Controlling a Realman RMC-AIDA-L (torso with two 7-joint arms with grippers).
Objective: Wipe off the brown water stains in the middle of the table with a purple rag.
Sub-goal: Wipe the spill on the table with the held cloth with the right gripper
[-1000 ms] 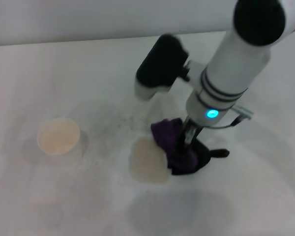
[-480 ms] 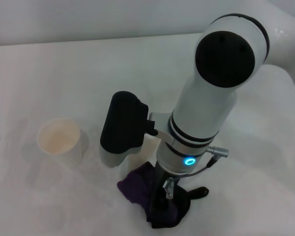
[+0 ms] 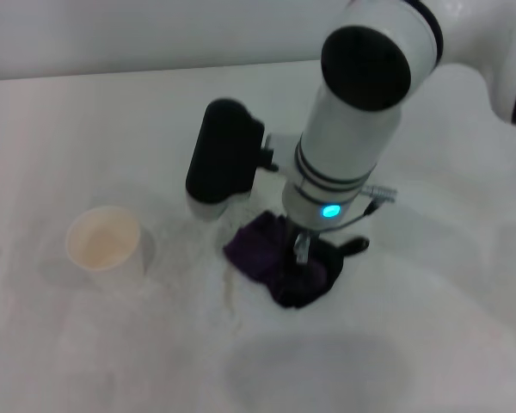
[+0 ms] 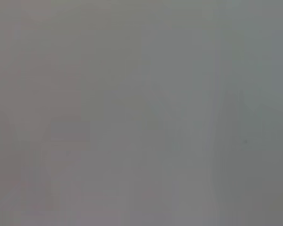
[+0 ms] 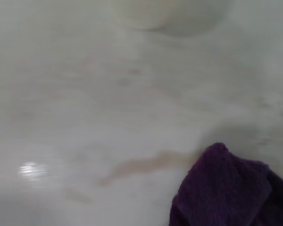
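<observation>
My right gripper will set the purple rag free on the bare table (image 3: 390,226) beyond its black tab, at a spot that is away from the cup.
My right gripper (image 3: 301,255) points straight down in the middle of the white table (image 3: 447,344) and is shut on the purple rag (image 3: 279,262), pressing it onto the surface. The rag's black tab (image 3: 358,246) sticks out to the right. Of the brown water stains only a thin tan streak (image 3: 231,294) shows, just left of the rag. In the right wrist view the rag (image 5: 231,190) lies beside that curved streak (image 5: 146,165). My left gripper is out of view; its wrist view shows only plain grey.
A white paper cup (image 3: 104,243) stands on the left of the table and shows blurred in the right wrist view (image 5: 172,14). A faint grey shadow patch (image 3: 318,370) lies near the front edge. A wall runs along the back.
The right arm dragged the rag toward me across the tan blotch, then back away. The broad blotch is gone; only a thin streak is left.
</observation>
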